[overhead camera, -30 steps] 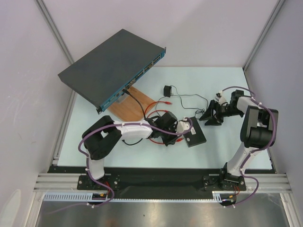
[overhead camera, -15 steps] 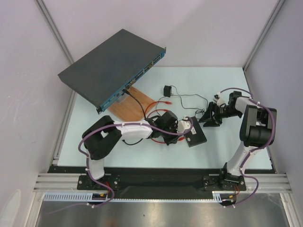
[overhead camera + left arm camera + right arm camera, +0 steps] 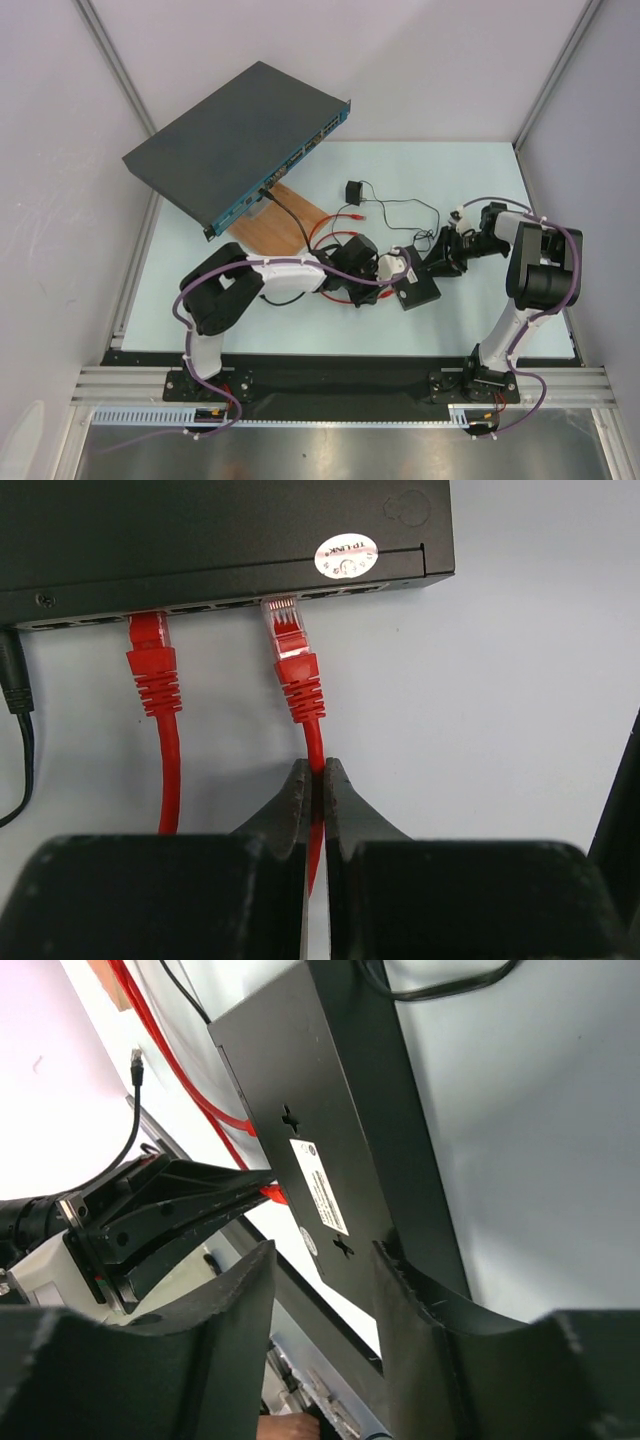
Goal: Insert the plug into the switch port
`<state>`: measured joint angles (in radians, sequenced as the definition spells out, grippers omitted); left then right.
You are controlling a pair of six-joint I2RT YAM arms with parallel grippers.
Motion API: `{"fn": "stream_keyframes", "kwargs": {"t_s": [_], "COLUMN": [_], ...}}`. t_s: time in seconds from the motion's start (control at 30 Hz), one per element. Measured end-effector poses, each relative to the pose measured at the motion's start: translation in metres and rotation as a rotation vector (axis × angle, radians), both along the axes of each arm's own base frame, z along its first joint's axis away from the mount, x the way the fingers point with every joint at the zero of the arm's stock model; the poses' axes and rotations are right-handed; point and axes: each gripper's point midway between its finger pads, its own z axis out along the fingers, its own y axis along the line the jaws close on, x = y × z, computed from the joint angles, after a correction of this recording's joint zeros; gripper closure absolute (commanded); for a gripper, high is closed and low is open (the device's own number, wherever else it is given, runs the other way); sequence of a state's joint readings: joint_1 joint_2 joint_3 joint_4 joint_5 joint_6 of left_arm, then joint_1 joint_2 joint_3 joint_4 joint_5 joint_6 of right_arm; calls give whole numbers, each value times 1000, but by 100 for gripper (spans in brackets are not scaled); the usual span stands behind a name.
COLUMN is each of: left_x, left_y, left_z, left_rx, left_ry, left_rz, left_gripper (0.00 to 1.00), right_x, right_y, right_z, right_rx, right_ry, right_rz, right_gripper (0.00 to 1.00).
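Next, my right gripper opens, takes the switch box [image 3: 350, 1232] near its white label and turns it into line, because the plug's clear end is at a slant to the port.
The small black switch box [image 3: 422, 291] lies mid-table. In the left wrist view the switch box [image 3: 220, 530] shows its port edge [image 3: 230, 601]. My left gripper [image 3: 314, 766] is shut on the thin red cable [image 3: 316, 742] just behind the plug [image 3: 287, 622]. The plug's clear tip is at the mouth of a port. It also appears in the top view [image 3: 392, 272]. My right gripper [image 3: 441, 260] is open at the box's right side. In the right wrist view the right gripper [image 3: 322, 1250] has its fingers either side of the box's end, near the white label [image 3: 320, 1186].
A second red plug [image 3: 149, 645] sits in a port to the left, and a black power lead [image 3: 14, 675] beyond it. The large grey rack unit [image 3: 235, 130] stands at the back left above a wooden board [image 3: 275, 228]. A black cube on a thin wire [image 3: 354, 190] lies behind.
My right gripper has moved slightly to the front, beside the switch box's right end. My left gripper has edged slightly right with the red cable.
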<state>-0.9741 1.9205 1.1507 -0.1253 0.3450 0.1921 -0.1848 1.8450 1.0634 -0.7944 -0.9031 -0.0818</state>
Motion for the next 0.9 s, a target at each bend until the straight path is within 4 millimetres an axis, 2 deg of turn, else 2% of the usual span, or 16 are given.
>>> {"fn": "stream_keyframes", "kwargs": {"t_s": [0.27,0.73,0.9], "left_x": [7,23,21], "left_y": [-10,-14,-15], "left_z": [0,1,1], "left_rx": [-15,0,-3], "left_ry": [-8,-56,-52], "left_rz": [4,47,37], "left_gripper": [100,100,100], "right_x": [-9,-13,0], "right_y": [4,11,2], "right_z": [-5,-3,3], "right_rx": [14,23,18], "right_ry": [37,49,15], "right_rz": [13,35,-16], "right_gripper": [62,64,61]}}
